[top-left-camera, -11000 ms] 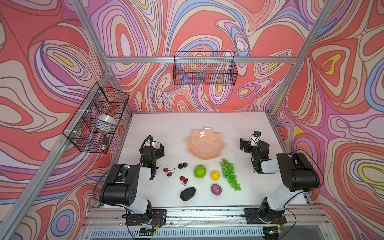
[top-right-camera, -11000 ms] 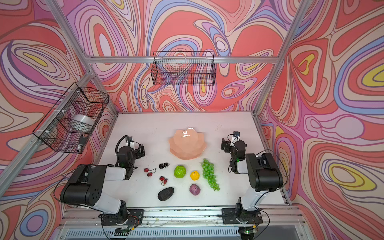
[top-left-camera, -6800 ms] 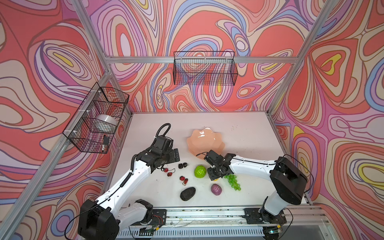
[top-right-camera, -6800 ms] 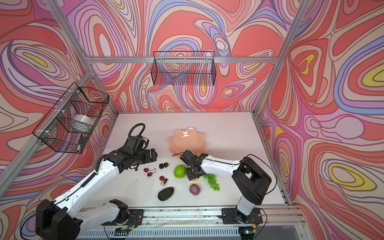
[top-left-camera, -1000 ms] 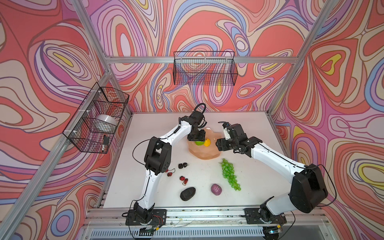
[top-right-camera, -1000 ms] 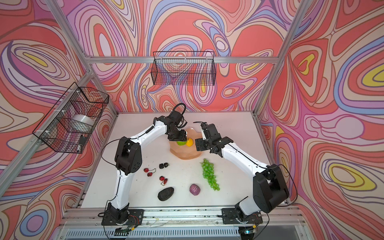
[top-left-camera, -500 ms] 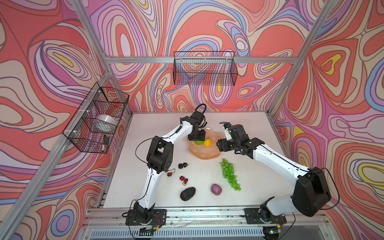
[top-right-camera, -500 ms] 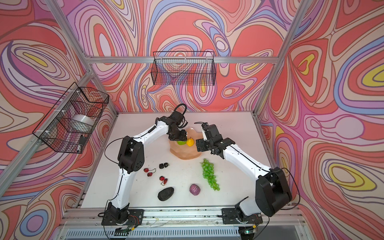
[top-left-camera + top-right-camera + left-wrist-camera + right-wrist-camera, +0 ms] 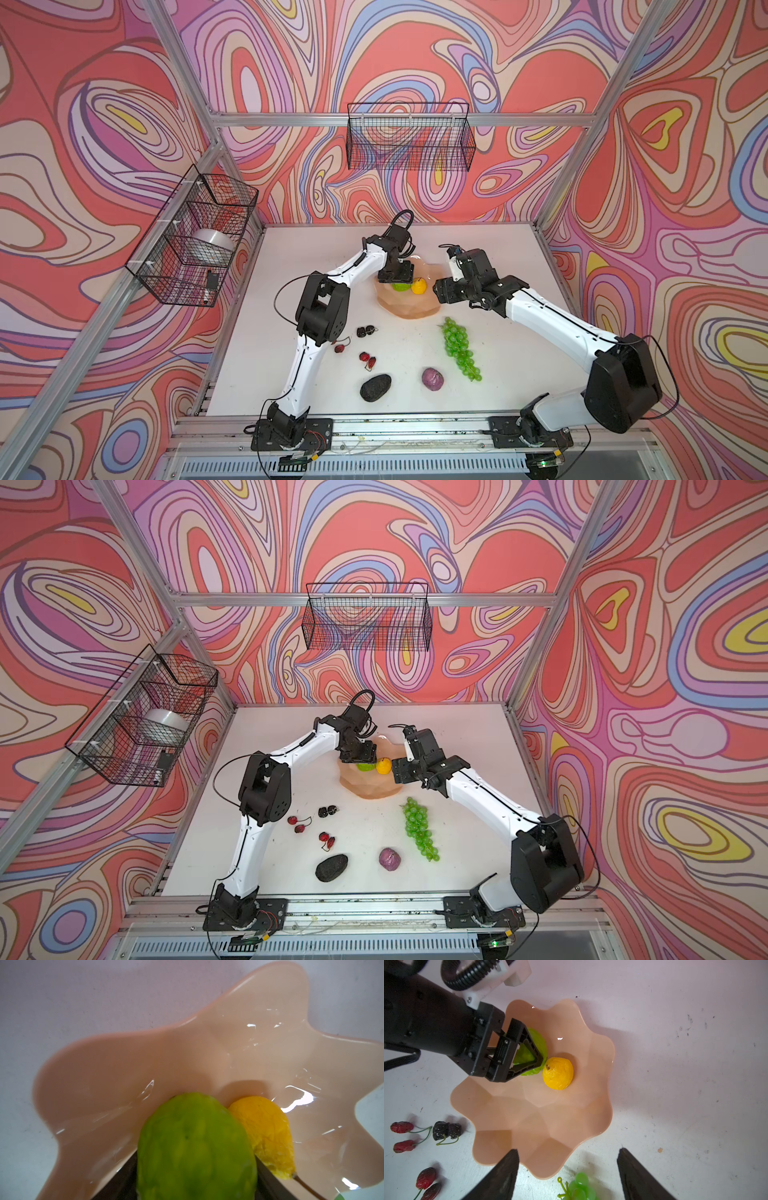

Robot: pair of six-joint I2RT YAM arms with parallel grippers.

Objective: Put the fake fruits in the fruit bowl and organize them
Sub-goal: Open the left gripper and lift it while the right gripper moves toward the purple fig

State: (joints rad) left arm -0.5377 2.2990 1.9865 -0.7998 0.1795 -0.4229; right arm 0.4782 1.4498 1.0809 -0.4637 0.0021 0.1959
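Observation:
I need to next close my right gripper around the sides of the purple ball [image 9: 432,379], which lies between the avocado and the grapes.
The peach-pink fruit bowl [image 9: 409,308] stands mid-table and holds the bumpy green ball [image 9: 400,286] and the yellow lemon [image 9: 418,286], which touch. My left gripper [image 9: 197,1159] reaches down into the bowl, its fingers close on either side of the green ball [image 9: 195,1147]; no gap shows and I cannot see a squeeze. My right gripper [image 9: 568,1150] hovers open and empty over the bowl's near right rim, just behind the grape bunch [image 9: 579,1188]. On the table lie the grapes [image 9: 457,347], purple ball [image 9: 432,378], avocado [image 9: 375,387], black cherries [image 9: 365,331] and red cherries [image 9: 340,347].
A second red cherry pair [image 9: 368,360] lies above the avocado. Black wire baskets hang on the left wall [image 9: 195,245] and the back wall [image 9: 409,137]. My left arm's elbow [image 9: 322,307] stands left of the cherries.
Since the earliest frames the green ball and the lemon have gone from the table into the bowl. Over the last second both arms have moved only slightly.

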